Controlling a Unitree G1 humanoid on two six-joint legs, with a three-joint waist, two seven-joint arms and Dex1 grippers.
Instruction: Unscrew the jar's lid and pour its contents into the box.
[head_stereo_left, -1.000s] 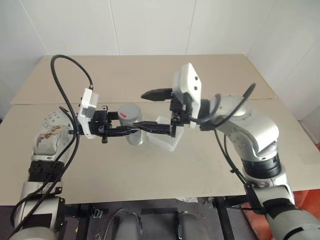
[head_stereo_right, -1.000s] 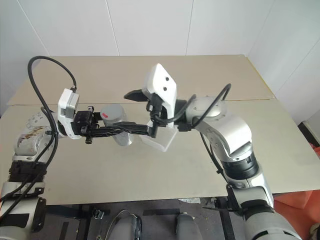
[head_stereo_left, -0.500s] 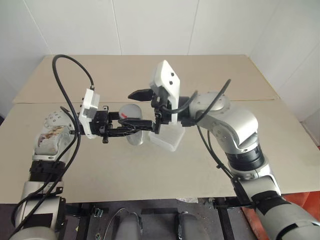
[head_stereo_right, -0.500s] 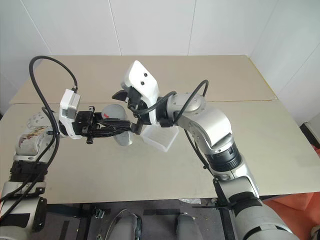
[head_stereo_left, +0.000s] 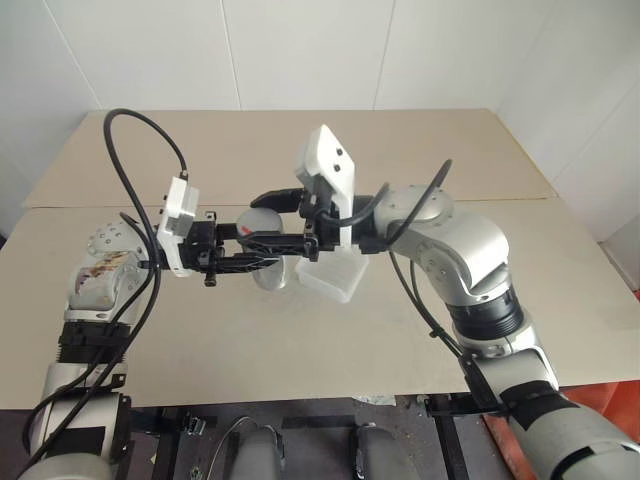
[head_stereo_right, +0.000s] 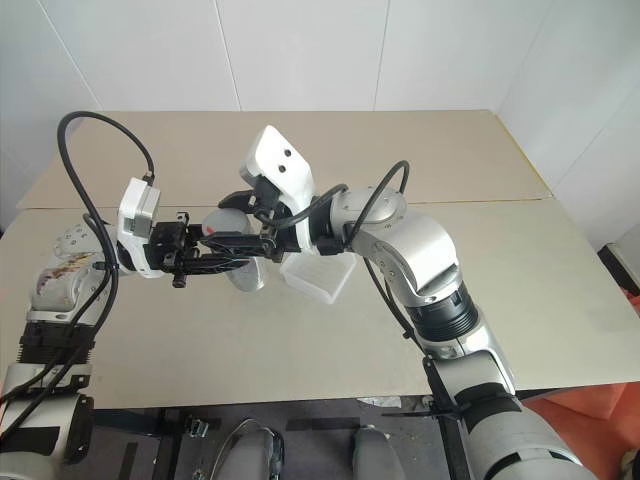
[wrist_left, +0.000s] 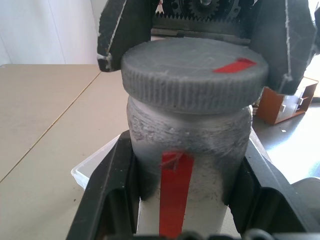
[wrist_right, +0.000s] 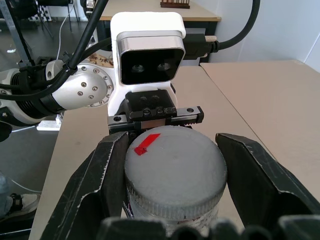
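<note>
Next, I let go of the lid with my right gripper on the bare table (head_stereo_left: 399, 285) next to the box, on the side away from the jar.
My left gripper (head_stereo_left: 262, 252) is shut on the body of the jar (wrist_left: 185, 165), a frosted cylinder with a red strip, and holds it upright above the table. Its round grey lid (wrist_right: 175, 170) with a red mark sits on top. My right gripper (head_stereo_left: 268, 218) reaches in from the opposite side, level, and is shut on the lid, one black finger (wrist_right: 107, 170) pressed against each side of the rim. The box (head_stereo_left: 335, 280), shallow and translucent white, rests on the table just right of the jar, under my right wrist. The contents are hidden inside the jar.
The beige table (head_stereo_left: 200, 340) runs wide on both sides, with a seam across it and a second section behind. White walls stand at the back. Black cables loop over both forearms. An orange-brown object (wrist_left: 280, 102) sits on the floor beyond the table's edge.
My right gripper slid left until its open fingers stood on either side of the lid, then shut on it. The left gripper and the jar stayed where they were.
</note>
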